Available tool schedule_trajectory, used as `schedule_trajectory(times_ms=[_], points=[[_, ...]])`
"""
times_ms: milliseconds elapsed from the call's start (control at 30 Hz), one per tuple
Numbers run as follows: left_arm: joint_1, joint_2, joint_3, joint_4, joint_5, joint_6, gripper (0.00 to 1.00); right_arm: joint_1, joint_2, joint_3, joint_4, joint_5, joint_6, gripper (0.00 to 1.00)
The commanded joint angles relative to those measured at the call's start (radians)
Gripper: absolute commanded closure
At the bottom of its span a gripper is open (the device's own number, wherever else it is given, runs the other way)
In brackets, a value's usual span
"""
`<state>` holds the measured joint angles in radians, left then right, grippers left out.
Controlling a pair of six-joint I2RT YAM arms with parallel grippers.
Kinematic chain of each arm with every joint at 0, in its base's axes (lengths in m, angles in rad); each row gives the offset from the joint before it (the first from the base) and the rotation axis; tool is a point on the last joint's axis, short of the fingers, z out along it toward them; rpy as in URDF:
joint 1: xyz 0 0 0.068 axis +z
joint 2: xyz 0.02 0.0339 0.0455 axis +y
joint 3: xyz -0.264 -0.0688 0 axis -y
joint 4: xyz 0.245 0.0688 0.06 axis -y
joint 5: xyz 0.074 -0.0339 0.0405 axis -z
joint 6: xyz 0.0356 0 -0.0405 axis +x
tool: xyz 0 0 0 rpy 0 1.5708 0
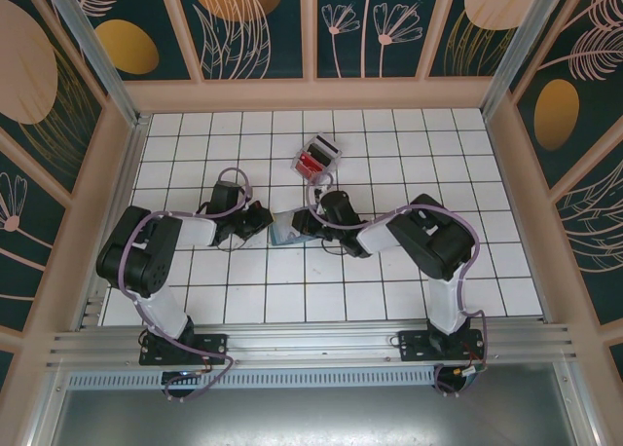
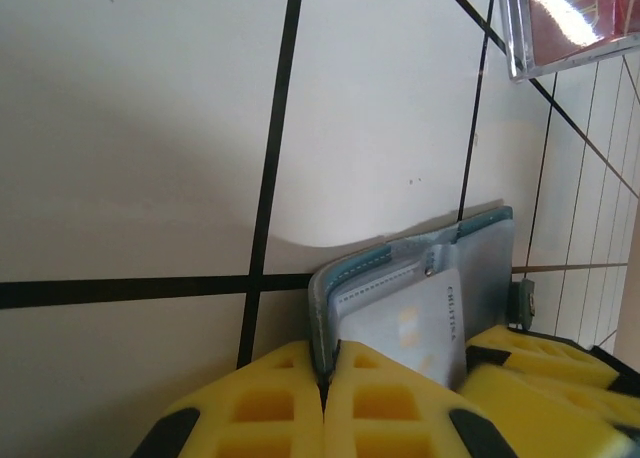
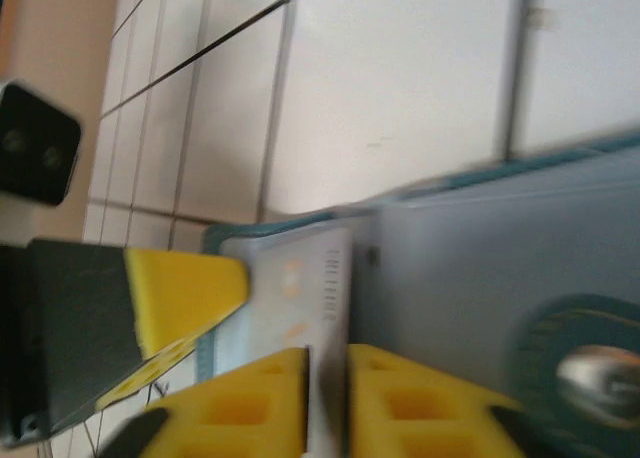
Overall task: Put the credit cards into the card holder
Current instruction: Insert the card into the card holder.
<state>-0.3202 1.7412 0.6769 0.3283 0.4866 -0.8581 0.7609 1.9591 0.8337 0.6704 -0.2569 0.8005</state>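
Next, I open my left gripper and take the card holder's end [image 2: 325,306] deeper, because it pinches just the card holder's rim and the pale card sits slanted.
The teal-blue card holder [image 1: 285,230] lies open on the tiles between both grippers. My left gripper [image 2: 330,378] is shut on the holder's [image 2: 485,253] folded edge, its yellow pads pressed together on the teal rim. A pale credit card [image 2: 425,323] sits in the holder's pocket. My right gripper [image 3: 328,403] is at that pale card's [image 3: 300,283] near end, pads a little apart with a gap wider than the card. The holder's grey-blue inside [image 3: 470,268] lies to the right of the card. Red credit cards [image 1: 311,161] rest in a clear tray [image 1: 321,148].
The clear tray [image 2: 520,38] stands a tile or so beyond the holder, towards the back wall. The left gripper's yellow finger [image 3: 180,288] sits close beside the card in the right wrist view. Wooden walls [image 1: 311,93] ring the white tiled floor.
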Motion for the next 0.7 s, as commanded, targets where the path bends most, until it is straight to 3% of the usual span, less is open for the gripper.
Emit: schedule_trajectory(times_ms=[0,100,233,467,667], points=[[-0.01,-0.016,-0.01,-0.024,0.013,0.01,0.98,0.002,-0.018,0.072,-0.242,0.025,-0.116,0.68],[-0.011,-0.021,-0.008,-0.028,0.006,0.011,0.97,-0.026,-0.076,0.101,-0.375,0.06,-0.192,0.61],[-0.011,-0.02,0.001,-0.039,0.005,0.017,0.95,-0.046,-0.101,0.169,-0.539,0.069,-0.287,0.6],[-0.01,-0.022,-0.004,-0.057,-0.001,0.02,0.74,-0.03,-0.046,0.226,-0.549,-0.007,-0.305,0.66],[-0.01,-0.022,-0.015,-0.051,0.002,0.021,0.69,0.025,-0.037,0.301,-0.641,0.067,-0.356,0.73]])
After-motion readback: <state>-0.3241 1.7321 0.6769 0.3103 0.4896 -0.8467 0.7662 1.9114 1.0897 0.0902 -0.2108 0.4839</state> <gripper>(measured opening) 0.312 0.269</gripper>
